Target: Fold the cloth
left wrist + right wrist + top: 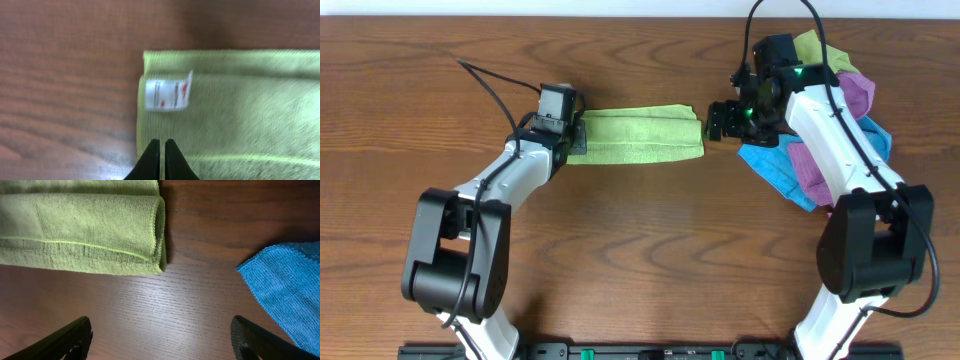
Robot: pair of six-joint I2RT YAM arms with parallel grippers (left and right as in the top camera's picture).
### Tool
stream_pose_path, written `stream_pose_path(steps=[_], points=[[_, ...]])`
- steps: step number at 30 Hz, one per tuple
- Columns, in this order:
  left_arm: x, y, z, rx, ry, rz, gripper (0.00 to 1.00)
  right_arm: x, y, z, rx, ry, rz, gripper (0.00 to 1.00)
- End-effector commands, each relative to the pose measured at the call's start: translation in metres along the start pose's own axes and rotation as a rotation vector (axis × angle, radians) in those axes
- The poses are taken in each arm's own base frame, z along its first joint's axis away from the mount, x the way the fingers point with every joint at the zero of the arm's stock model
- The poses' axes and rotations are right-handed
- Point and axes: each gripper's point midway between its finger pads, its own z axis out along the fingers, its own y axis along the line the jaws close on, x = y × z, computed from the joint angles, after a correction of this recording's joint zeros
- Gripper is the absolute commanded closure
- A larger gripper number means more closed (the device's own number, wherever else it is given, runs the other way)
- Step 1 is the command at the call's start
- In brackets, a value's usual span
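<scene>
The folded short end point(698, 138) point(158, 232) of the green cloth, the one that faces the blue cloth, will be gripped by my right gripper.
The green cloth point(638, 134) lies folded into a long strip on the wooden table, between the two arms. My left gripper point(574, 138) is at the cloth's left end; in the left wrist view its fingers point(162, 144) are shut with nothing between them, over the cloth point(240, 115) near a white label point(168, 93). My right gripper point(725, 120) is just right of the cloth's folded right end. In the right wrist view its fingers point(162, 332) are wide open over bare wood, with the cloth's rolled edge point(85, 230) ahead of them.
A pile of cloths point(830, 120), blue, purple and green, lies at the right under the right arm. A blue cloth corner point(287, 290) shows in the right wrist view. A black cable point(490, 85) runs along the left arm.
</scene>
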Motion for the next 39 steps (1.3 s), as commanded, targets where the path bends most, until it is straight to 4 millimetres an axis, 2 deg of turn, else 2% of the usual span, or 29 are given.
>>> stream_pose_path(steps=[1,4,13,21,25,34,36,39], points=[[0.004,-0.009,0.001,0.037,0.029,-0.088,0.94,-0.008,0.000,-0.012,0.000,-0.042,-0.001,0.11],[0.005,-0.019,0.000,0.096,0.045,-0.112,0.95,-0.010,0.000,-0.012,0.003,-0.047,-0.002,0.11],[-0.012,-0.024,0.002,0.116,-0.030,-0.027,0.94,-0.010,0.000,-0.012,0.003,-0.048,-0.002,0.11],[-0.003,-0.018,0.012,0.083,-0.007,0.021,0.94,-0.009,0.000,-0.012,0.003,-0.047,-0.002,0.12],[0.009,-0.005,0.028,0.012,0.021,0.024,0.94,-0.008,0.000,-0.012,0.004,-0.040,0.000,0.12],[0.026,-0.005,0.047,0.008,0.069,0.028,0.94,-0.002,0.001,-0.009,0.006,-0.020,-0.002,0.13],[0.030,-0.004,0.046,0.005,0.083,0.031,0.94,0.003,0.005,-0.005,-0.002,-0.003,-0.014,0.13],[0.030,-0.004,0.046,0.004,0.086,0.032,0.94,0.016,0.025,0.011,-0.115,0.043,-0.086,0.11]])
